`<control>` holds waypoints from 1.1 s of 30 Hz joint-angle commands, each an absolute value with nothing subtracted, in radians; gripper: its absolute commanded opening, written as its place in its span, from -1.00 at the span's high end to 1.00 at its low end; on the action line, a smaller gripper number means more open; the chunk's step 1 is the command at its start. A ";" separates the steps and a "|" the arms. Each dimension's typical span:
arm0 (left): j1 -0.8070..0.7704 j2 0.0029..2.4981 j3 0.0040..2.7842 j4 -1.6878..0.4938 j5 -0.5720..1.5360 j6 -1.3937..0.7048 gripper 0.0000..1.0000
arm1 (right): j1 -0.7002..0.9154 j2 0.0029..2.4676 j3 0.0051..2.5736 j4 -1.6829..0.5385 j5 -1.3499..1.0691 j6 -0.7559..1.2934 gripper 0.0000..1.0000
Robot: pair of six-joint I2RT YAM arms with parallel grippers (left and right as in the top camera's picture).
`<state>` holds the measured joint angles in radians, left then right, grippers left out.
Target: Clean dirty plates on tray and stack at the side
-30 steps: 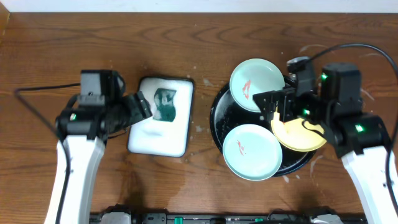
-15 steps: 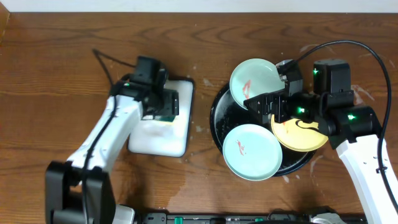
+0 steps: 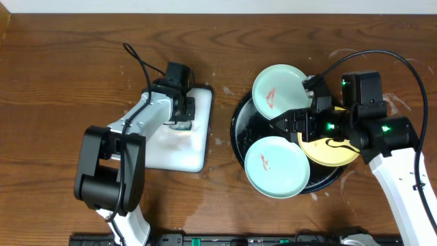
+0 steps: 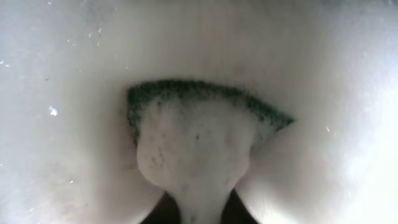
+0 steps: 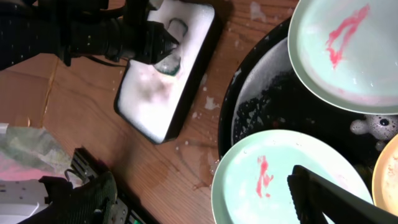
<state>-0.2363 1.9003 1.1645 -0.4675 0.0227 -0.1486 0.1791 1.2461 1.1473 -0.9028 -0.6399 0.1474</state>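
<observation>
My right gripper needs to go to the front mint plate next and close on its edge (image 3: 308,166) (image 5: 371,198) beside the yellow plate, to hold it for wiping.
Three dirty plates lie in the round black tray (image 3: 240,130). One mint-green plate (image 3: 278,93) with a red smear leans over the far rim, a second smeared mint plate (image 3: 276,167) sits at the front, and a yellow plate (image 3: 336,149) lies at the right. My right gripper (image 3: 292,123) hangs open above the tray between the two mint plates, with nothing in it. In the right wrist view one finger (image 5: 323,199) is over the front mint plate (image 5: 249,186). My left gripper (image 3: 181,116) is down in the white tray, shut on the foamy green sponge (image 4: 193,143).
The white rectangular tray (image 3: 179,152) sits left of the black tray and is full of suds. Water drops and foam spot the wood between the two trays (image 3: 220,140). Whitish soapy streaks mark the tabletop right of the black tray (image 3: 404,104).
My left arm swung in over the white tray and its gripper shut on the sponge. My right gripper shifted slightly left over the plates and stays open.
</observation>
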 commanded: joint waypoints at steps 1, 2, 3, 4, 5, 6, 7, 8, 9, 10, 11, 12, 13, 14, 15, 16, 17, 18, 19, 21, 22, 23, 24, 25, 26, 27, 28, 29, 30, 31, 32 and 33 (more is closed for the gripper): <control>-0.234 1.944 1.154 -0.476 0.072 -0.143 0.85 | 0.191 1.234 1.165 -0.907 -0.655 0.134 -0.74; -0.234 1.931 1.158 -0.479 0.072 -0.144 0.85 | 0.191 1.234 1.165 -0.907 -0.655 0.128 -0.74; -0.234 1.916 1.161 -0.486 0.072 -0.144 0.85 | 0.191 1.234 1.165 -0.907 -0.655 0.125 -0.74; -0.234 1.896 1.166 -0.496 0.071 -0.144 0.85 | 0.191 1.234 1.165 -0.907 -0.655 0.125 -0.74; -0.234 1.872 1.170 -0.509 0.071 -0.144 0.85 | 0.191 1.234 1.165 -0.907 -0.655 0.125 -0.73; -0.234 1.843 1.176 -0.524 0.071 -0.143 0.85 | 0.191 1.234 1.165 -0.907 -0.655 0.125 -0.73; -0.234 1.813 1.181 -0.538 0.071 -0.143 0.66 | 0.191 1.234 1.165 -0.906 -0.655 0.125 -0.73; -0.234 1.781 1.183 -0.546 0.071 -0.143 0.13 | 0.191 1.234 1.165 -0.905 -0.654 0.125 -0.73; -0.234 1.748 1.183 -0.556 0.071 -0.143 -0.02 | 0.191 1.234 1.165 -0.904 -0.654 0.125 -0.73; -0.234 1.719 1.183 -0.566 0.070 -0.143 -0.08 | 0.191 1.234 1.165 -0.902 -0.654 0.125 -0.73; -0.234 1.684 1.183 -0.583 0.071 -0.143 -0.13 | 0.191 1.234 1.165 -0.901 -0.649 0.125 -0.73; -0.234 1.665 1.183 -0.595 0.071 -0.143 -0.14 | 0.191 1.234 1.165 -0.901 -0.643 0.125 -0.74; -0.234 1.649 1.183 -0.614 0.071 -0.144 -0.15 | 0.191 1.234 1.165 -0.902 -0.635 0.125 -0.74; -0.236 1.637 1.183 -0.633 0.071 -0.144 -0.14 | 0.191 1.234 1.165 -0.902 -0.632 0.125 -0.74; -0.236 1.635 1.183 -0.650 0.071 -0.144 -0.14 | 0.191 1.234 1.165 -0.902 -0.632 0.125 -0.74; -0.237 1.637 1.182 -0.675 0.071 -0.144 -0.14 | 0.191 1.234 1.165 -0.902 -0.632 0.125 -0.73; -0.239 1.643 1.179 -0.692 0.071 -0.144 -0.14 | 0.191 1.234 1.165 -0.902 -0.632 0.125 -0.74; -0.241 1.652 1.171 -0.703 0.071 -0.144 -0.14 | 0.191 1.234 1.165 -0.902 -0.632 0.125 -0.74; -0.242 1.664 1.156 -0.702 0.071 -0.143 -0.14 | 0.191 1.234 1.165 -0.901 -0.632 0.125 -0.75; -0.243 1.689 1.119 -0.676 0.070 -0.143 -0.14 | 0.191 1.234 1.165 -0.900 -0.632 0.125 -0.75; -0.243 1.709 1.097 -0.654 0.070 -0.143 -0.14 | 0.191 1.234 1.165 -0.898 -0.632 0.125 -0.76; -0.243 1.729 1.079 -0.635 0.070 -0.143 -0.14 | 0.191 1.235 1.165 -0.897 -0.632 0.125 -0.77; -0.243 1.751 1.062 -0.616 0.071 -0.144 -0.14 | 0.191 1.234 1.165 -0.897 -0.632 0.125 -0.78; -0.243 1.774 1.051 -0.606 0.071 -0.146 -0.14 | 0.191 1.234 1.165 -0.897 -0.632 0.125 -0.78; -0.243 1.796 1.046 -0.605 0.071 -0.147 -0.11 | 0.191 1.234 1.165 -0.898 -0.632 0.125 -0.78; -0.243 1.818 1.045 -0.607 0.071 -0.147 -0.03 | 0.191 1.235 1.165 -0.898 -0.632 0.125 -0.79; -0.243 1.837 1.045 -0.608 0.072 -0.147 0.11 | 0.191 1.235 1.165 -0.898 -0.632 0.125 -0.79; -0.243 1.853 1.045 -0.608 0.072 -0.147 0.25 | 0.191 1.234 1.165 -0.897 -0.632 0.125 -0.79; -0.243 1.864 1.045 -0.607 0.072 -0.147 0.39 | 0.191 1.235 1.165 -0.897 -0.632 0.125 -0.81; -0.243 1.871 1.045 -0.607 0.072 -0.147 0.63 | 0.191 1.234 1.165 -0.894 -0.632 0.125 -0.83; -0.243 1.872 1.045 -0.608 0.071 -0.147 0.85 | 0.191 1.235 1.165 -0.894 -0.632 0.125 -0.83; -0.242 1.867 1.047 -0.609 0.071 -0.147 0.85 | 0.191 1.234 1.165 -0.894 -0.632 0.125 -0.84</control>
